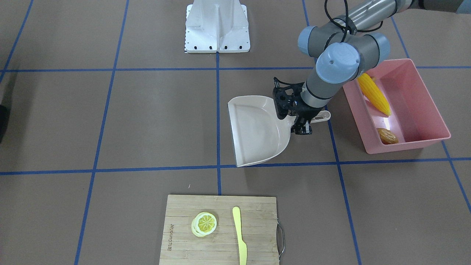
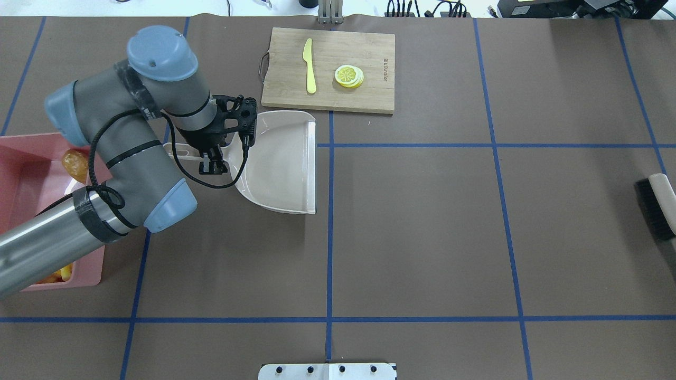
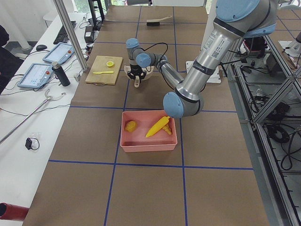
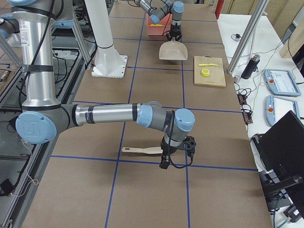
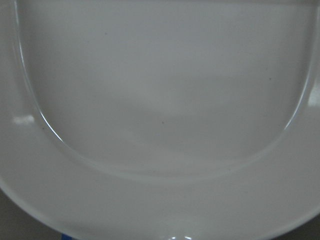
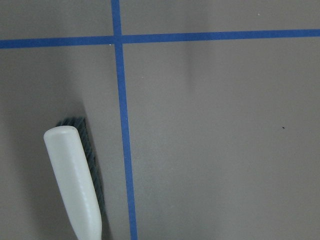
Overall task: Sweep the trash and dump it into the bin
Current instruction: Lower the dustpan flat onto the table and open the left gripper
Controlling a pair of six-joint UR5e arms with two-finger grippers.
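Note:
The robot's left gripper will release the beige dustpan by the blue line crossing [image 1: 245,135] between the cutting board and the robot base.
The pink bin [image 1: 428,99] stands at my left side and holds the yellow corn cob [image 1: 374,94] and the brown potato [image 1: 387,136]. In the exterior left view a small tan piece, the ginger root [image 3: 168,130], lies beside the corn. The beige dustpan [image 1: 257,129] is held up empty above the table next to the bin. My left gripper [image 2: 213,168] sits at its handle [image 1: 322,116], fingers straddling it and apparently shut on it. My right gripper [image 4: 165,165] hovers by the brush [image 4: 142,150]; I cannot tell whether it is open or shut.
A wooden cutting board [image 1: 257,221] at the far table edge carries a lemon slice [image 1: 203,223] and a pale yellow knife [image 1: 240,235]. The brush [image 2: 657,206] lies at the table's right edge. The white robot base [image 1: 217,29] stands at the near edge.

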